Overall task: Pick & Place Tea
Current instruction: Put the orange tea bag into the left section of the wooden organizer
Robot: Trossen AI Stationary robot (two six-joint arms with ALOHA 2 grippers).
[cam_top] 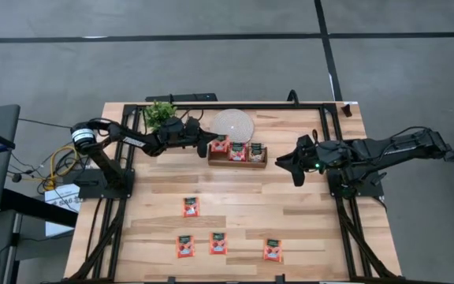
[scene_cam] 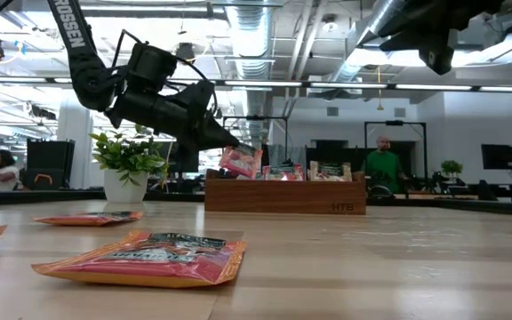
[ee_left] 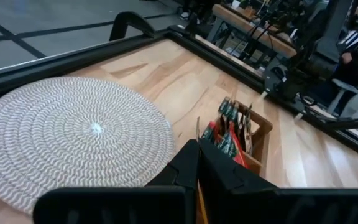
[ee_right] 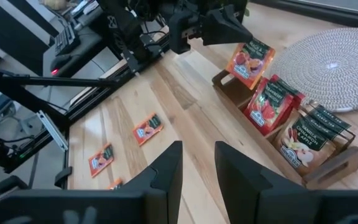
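Observation:
Next, my left gripper releases the red-orange sachet, now hanging over the tray's compartment, in the brown tray's end compartment (cam_top: 221, 150), on the side of the potted plant.
My left gripper (cam_top: 208, 143) reaches in from the table's left and is shut on a red-orange tea sachet (ee_right: 250, 59), which hangs over the left compartment of the brown wooden tray (scene_cam: 283, 196). The tray's middle and right compartments hold more sachets (ee_right: 269, 102), standing upright. Several further red-orange sachets (cam_top: 191, 207) lie flat on the table's near half. My right gripper (ee_right: 197, 174) hovers open and holds nothing, high above the table to the right of the tray (cam_top: 237, 164). My left gripper pinches the sachet's upper edge (ee_right: 244, 45) between its two fingertips. The fingers come from the table's left, nearly level and tipped slightly down. The sachet hangs tilted below them, its lower edge at the rim of the tray's left compartment (ee_right: 227, 84); whether it touches there, I cannot tell.
A round white woven disc (cam_top: 233, 124) lies just behind the tray. A small potted plant (cam_top: 160, 113) stands at the far left, close to my left arm. Bare wood lies between the tray and the loose sachets.

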